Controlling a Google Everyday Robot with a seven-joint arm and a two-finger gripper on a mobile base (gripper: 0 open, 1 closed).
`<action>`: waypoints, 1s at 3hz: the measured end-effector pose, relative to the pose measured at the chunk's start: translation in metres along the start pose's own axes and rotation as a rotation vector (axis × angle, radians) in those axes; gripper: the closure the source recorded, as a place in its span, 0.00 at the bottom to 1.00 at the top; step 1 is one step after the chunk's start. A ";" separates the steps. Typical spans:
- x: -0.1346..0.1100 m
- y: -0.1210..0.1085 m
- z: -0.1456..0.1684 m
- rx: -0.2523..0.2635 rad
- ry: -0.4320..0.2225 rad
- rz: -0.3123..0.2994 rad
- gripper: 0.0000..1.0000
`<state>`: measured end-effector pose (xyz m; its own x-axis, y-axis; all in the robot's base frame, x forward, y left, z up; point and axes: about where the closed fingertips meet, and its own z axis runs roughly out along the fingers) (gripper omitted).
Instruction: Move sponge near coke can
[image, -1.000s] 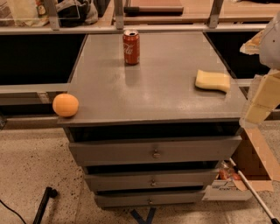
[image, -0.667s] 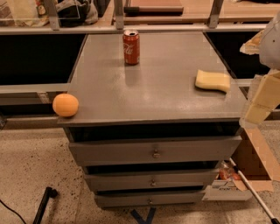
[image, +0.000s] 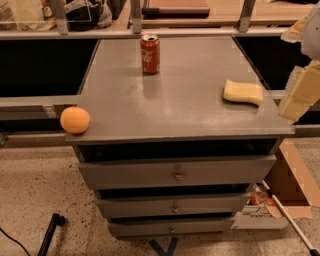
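Next, I move my gripper to the pale yellow sponge's end (image: 255, 94) that is farther from the red coke can and close it there.
The pale yellow sponge (image: 243, 92) lies flat on the right side of the grey cabinet top (image: 185, 100), near its right edge. The red coke can (image: 150, 53) stands upright at the back of the top, left of centre, well apart from the sponge. My gripper (image: 299, 92) shows as cream-coloured parts at the right edge of the view, just right of the sponge and beyond the cabinet's edge, not touching it. It holds nothing that I can see.
A round orange fruit (image: 75, 120) sits at the front left corner of the top. Drawers (image: 176, 175) are below. A cardboard box (image: 290, 185) stands on the floor at right. A metal rail (image: 150, 33) runs behind the can.
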<state>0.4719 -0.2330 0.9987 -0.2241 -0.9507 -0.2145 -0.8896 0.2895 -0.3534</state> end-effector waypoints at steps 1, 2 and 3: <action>0.007 -0.036 0.013 0.032 0.039 -0.020 0.00; 0.020 -0.069 0.042 0.047 0.096 -0.042 0.00; 0.037 -0.094 0.080 0.027 0.109 -0.033 0.00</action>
<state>0.5789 -0.2861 0.9509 -0.2381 -0.9658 -0.1022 -0.8864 0.2591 -0.3837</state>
